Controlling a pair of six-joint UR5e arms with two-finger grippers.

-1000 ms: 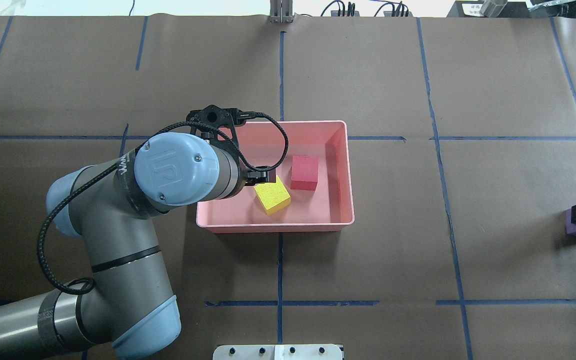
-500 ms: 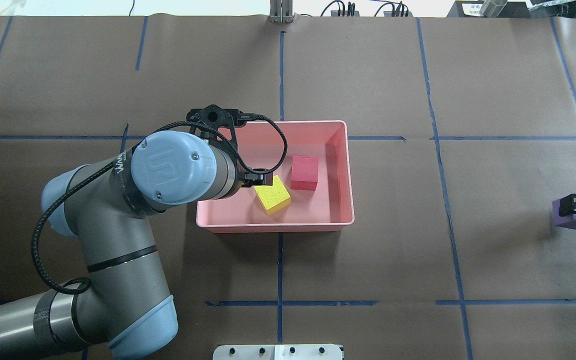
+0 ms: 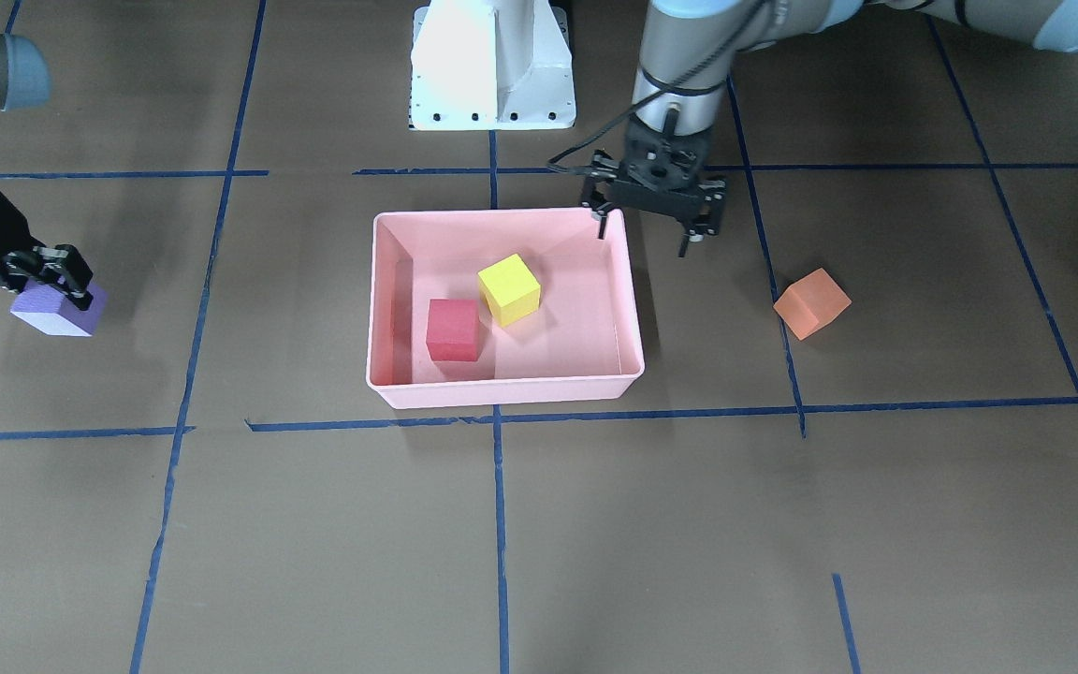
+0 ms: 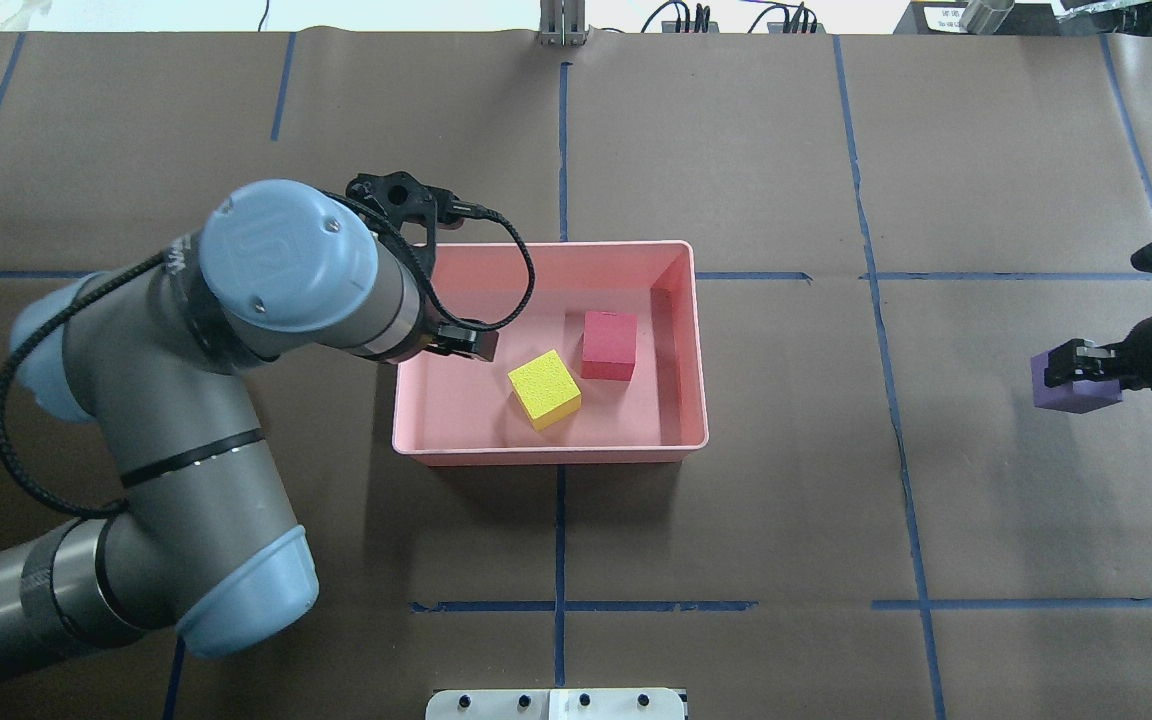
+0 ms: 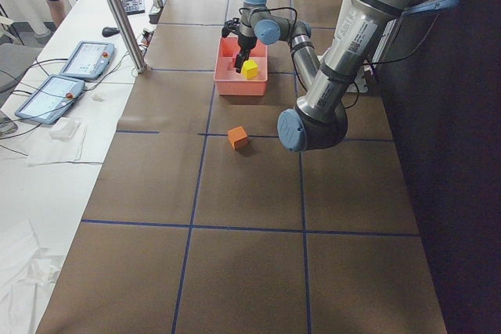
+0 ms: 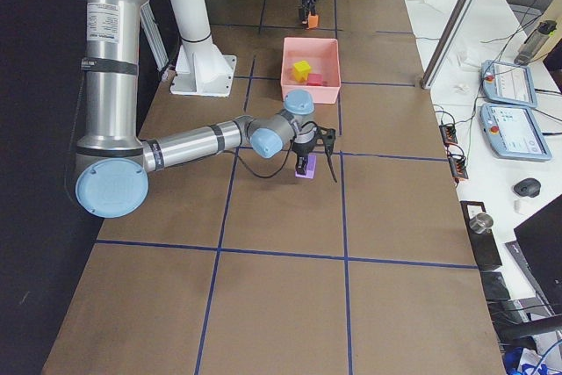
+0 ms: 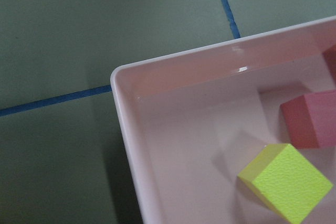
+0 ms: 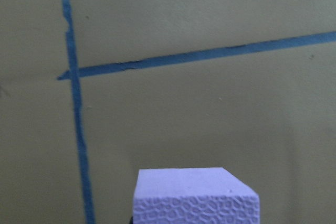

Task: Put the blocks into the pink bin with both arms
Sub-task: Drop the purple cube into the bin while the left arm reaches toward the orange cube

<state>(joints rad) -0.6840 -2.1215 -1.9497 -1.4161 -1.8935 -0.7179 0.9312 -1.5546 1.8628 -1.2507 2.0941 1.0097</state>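
The robot's left gripper will go next to the orange block (image 3: 808, 297) beside the blue tape line, outside the pink bin, and grab it there.
The pink bin (image 4: 546, 455) sits mid-table and holds the yellow block (image 4: 543, 389) and the red block (image 4: 608, 345), also seen in the front view (image 3: 509, 289) (image 3: 453, 329). My left gripper (image 3: 644, 236) is open and empty above the bin's corner nearest my left side. The orange block (image 3: 811, 301) lies on the table beyond that corner, hidden under my left arm in the overhead view. My right gripper (image 4: 1086, 365) is shut on the purple block (image 4: 1076, 383), holding it low over the table far to the bin's right. The purple block fills the bottom of the right wrist view (image 8: 194, 195).
The white pedestal (image 3: 492, 65) stands behind the bin on my side. Blue tape lines (image 4: 561, 540) cross the brown table cover. Operator tablets (image 5: 82, 59) and a metal post (image 5: 117, 13) are on the side table past the far edge.
My left gripper has drawn back from the yellow block toward the bin's left wall. My right gripper has carried the purple block leftward, toward the bin.
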